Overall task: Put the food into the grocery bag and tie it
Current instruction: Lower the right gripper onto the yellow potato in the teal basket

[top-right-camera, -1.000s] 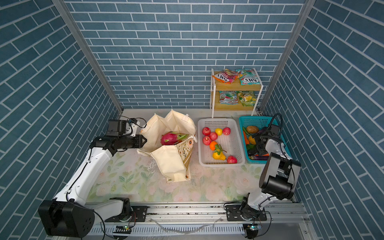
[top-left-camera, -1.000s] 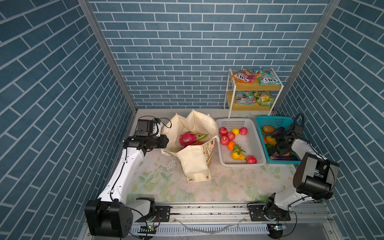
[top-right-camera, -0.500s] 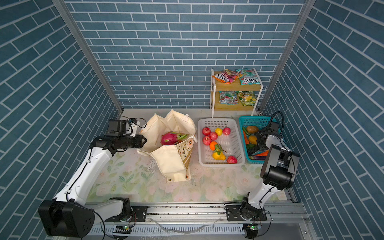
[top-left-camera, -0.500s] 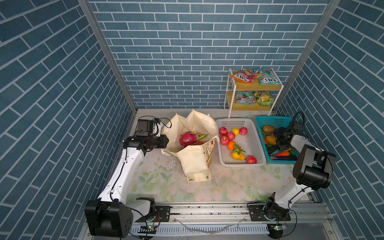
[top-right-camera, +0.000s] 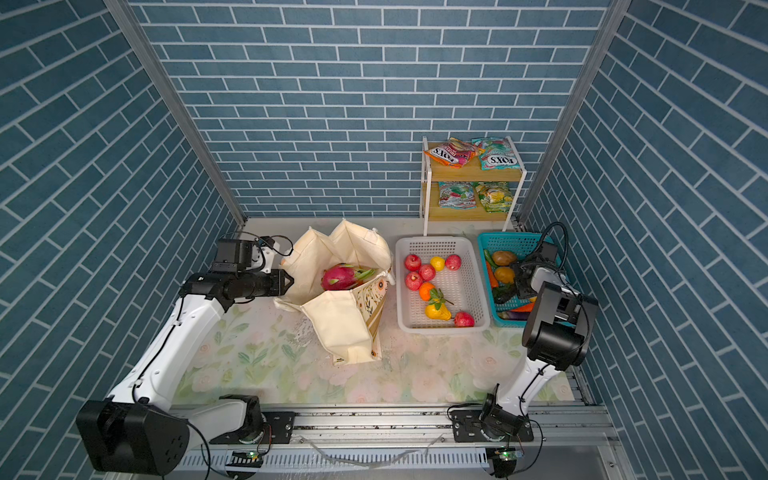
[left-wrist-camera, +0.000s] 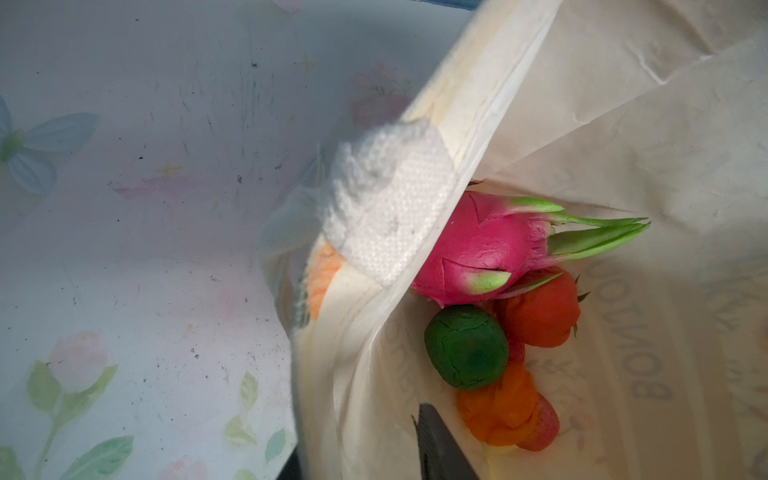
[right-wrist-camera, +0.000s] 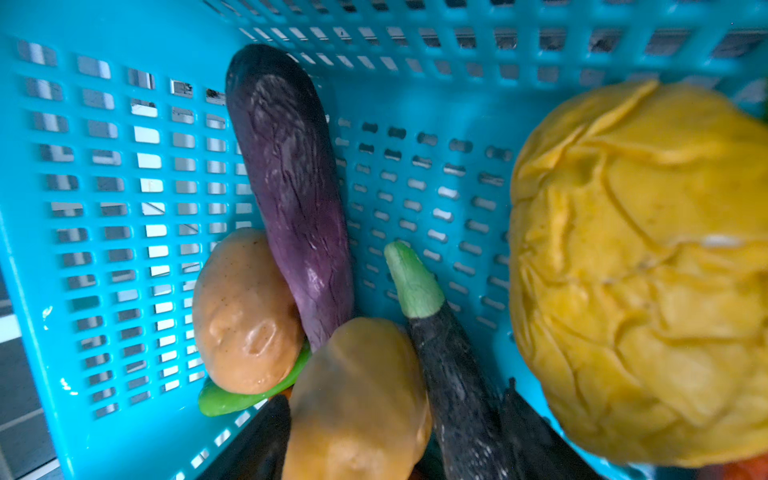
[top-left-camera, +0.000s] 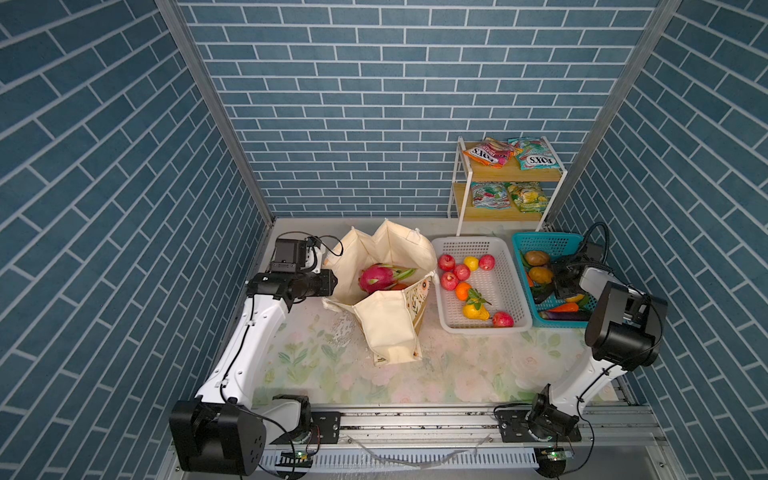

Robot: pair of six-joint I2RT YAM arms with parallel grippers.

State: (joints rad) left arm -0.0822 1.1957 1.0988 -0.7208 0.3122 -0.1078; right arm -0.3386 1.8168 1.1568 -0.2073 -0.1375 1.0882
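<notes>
The black eggplant and the tan potato are both between my right gripper's open fingers, so next I shift outward and to the left and take the tan potato alone (right-wrist-camera: 360, 392).
The cream grocery bag (top-left-camera: 390, 328) (top-right-camera: 338, 328) stands open left of centre, with a pink dragon fruit (top-left-camera: 376, 278) (left-wrist-camera: 478, 245) on top inside. Under it lie a green ball (left-wrist-camera: 465, 345), a red fruit (left-wrist-camera: 540, 309) and orange pieces (left-wrist-camera: 498, 403). My left gripper (top-left-camera: 330, 282) (left-wrist-camera: 365, 457) is shut on the bag's left rim, beside the white handle (left-wrist-camera: 386, 203). My right gripper (top-left-camera: 557, 282) (right-wrist-camera: 399, 440) is down in the teal basket (top-left-camera: 540, 243), jaws wide astride a tan potato (right-wrist-camera: 357, 399) and a black eggplant (right-wrist-camera: 453, 374).
A white basket (top-left-camera: 507, 266) beside the bag holds red apples (top-left-camera: 446, 262), an orange and yellow fruit. The teal basket also holds a purple eggplant (right-wrist-camera: 291, 174), another potato (right-wrist-camera: 245, 311) and a yellow cabbage (right-wrist-camera: 644, 270). A shelf at the back right carries snack packets (top-left-camera: 490, 151).
The right arm's elbow has swung slightly toward the back while its gripper stays in the teal basket. The left arm and the bag have not moved.
</notes>
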